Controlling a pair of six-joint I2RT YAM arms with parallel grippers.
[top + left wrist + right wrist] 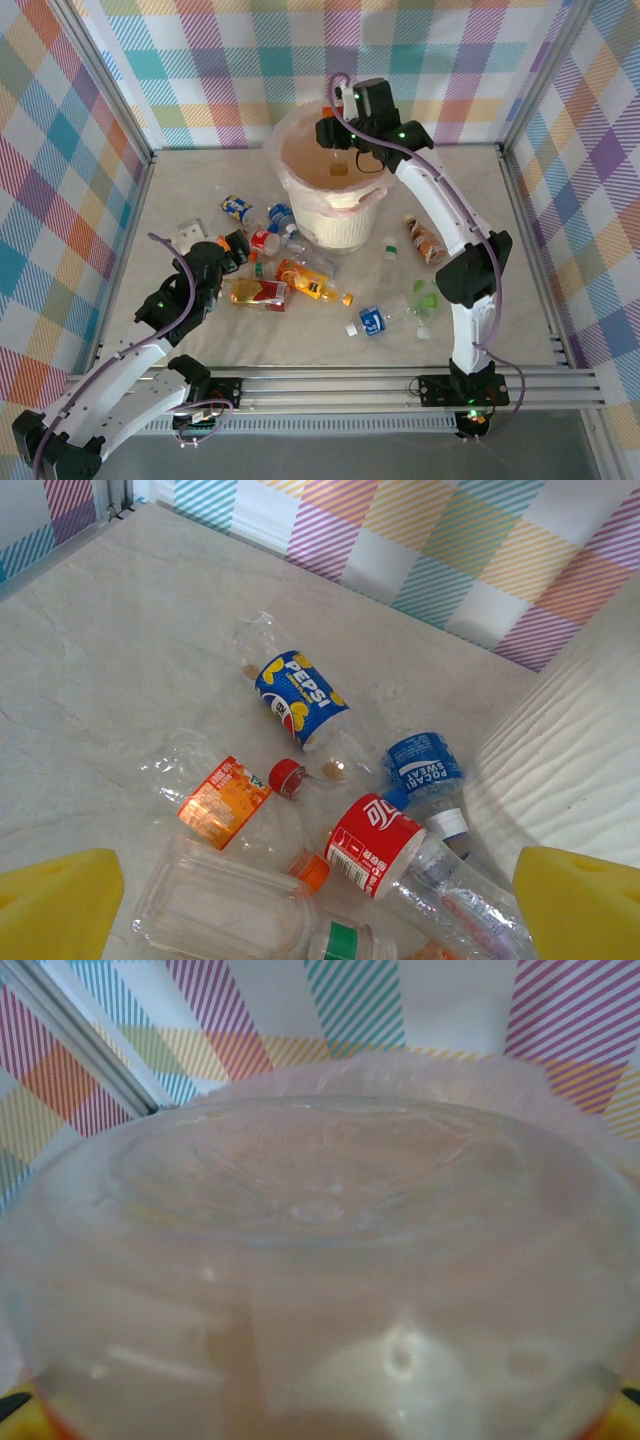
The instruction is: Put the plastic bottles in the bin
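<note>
My right gripper is going to let go of the clear plastic bottle, now hanging over the cream-white bin, inside the pinkish liner (327, 187), just behind the bin's front rim.
My right gripper (338, 152) hangs over the cream-white bin (340, 228), shut on a clear plastic bottle (320, 1260) whose base sits close against the right wrist camera. The bin's pinkish liner (430, 1070) shows behind it. Left of the bin my left gripper (226, 250) hovers open above a cluster of bottles, its yellow pads (55, 905) wide apart with nothing between them. Below it lie a Pepsi bottle (300, 695), a blue Pocari bottle (425, 768), a red-labelled bottle (375, 842), an orange-labelled one (222, 802) and a clear flat one (225, 910).
More bottles lie in front of the bin: an amber one with a red label (258, 292), an orange one (310, 283), a blue-labelled one (372, 320), a crushed green one (425, 297) and a brown one (425, 240). The bin's ribbed wall (560, 750) stands just right of my left gripper.
</note>
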